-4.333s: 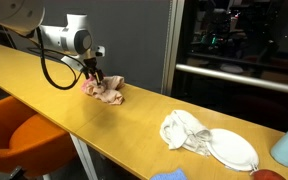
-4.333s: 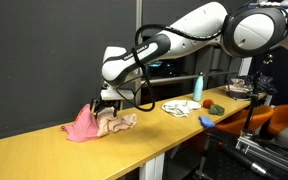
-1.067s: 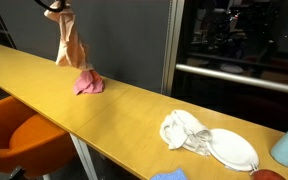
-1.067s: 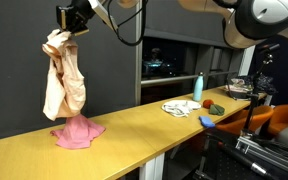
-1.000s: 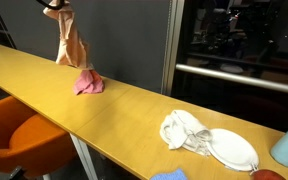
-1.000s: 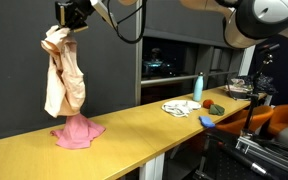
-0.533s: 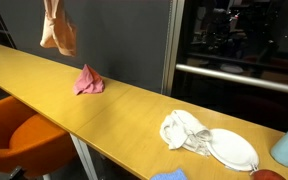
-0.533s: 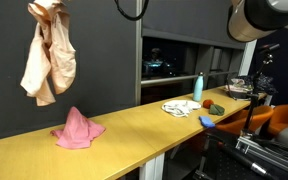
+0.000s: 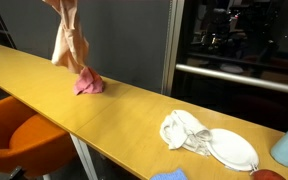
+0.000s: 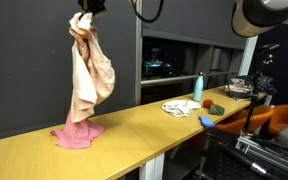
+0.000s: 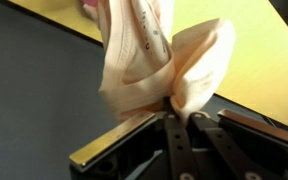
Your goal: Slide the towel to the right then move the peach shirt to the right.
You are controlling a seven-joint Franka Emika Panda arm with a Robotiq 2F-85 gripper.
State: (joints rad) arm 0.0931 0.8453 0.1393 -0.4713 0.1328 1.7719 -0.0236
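The peach shirt will go down from my gripper on the yellow table (image 9: 130, 105) between the pink towel and the white cloth.
The peach shirt (image 10: 90, 75) hangs in a long fold high above the yellow table (image 10: 154, 135), and my gripper (image 11: 184, 113) is shut on its top bunch. In an exterior view only the dark tip of the gripper (image 10: 90, 5) shows at the upper edge. The shirt (image 9: 72, 38) dangles with its lower end just over the pink towel (image 9: 88, 84). That towel (image 10: 77, 133) lies crumpled on the table. In the wrist view the shirt (image 11: 149, 55) fills the middle.
A white cloth (image 9: 184, 129) and a white plate (image 9: 234, 150) lie further along the table. A blue bottle (image 10: 198, 87) and small fruit-like items (image 10: 216, 106) stand at that end. An orange chair (image 9: 29, 138) sits by the table's near edge. A dark wall runs behind.
The gripper has lifted the hanging shirt high up off the table, from where it lay beside the towel. The towel has not moved.
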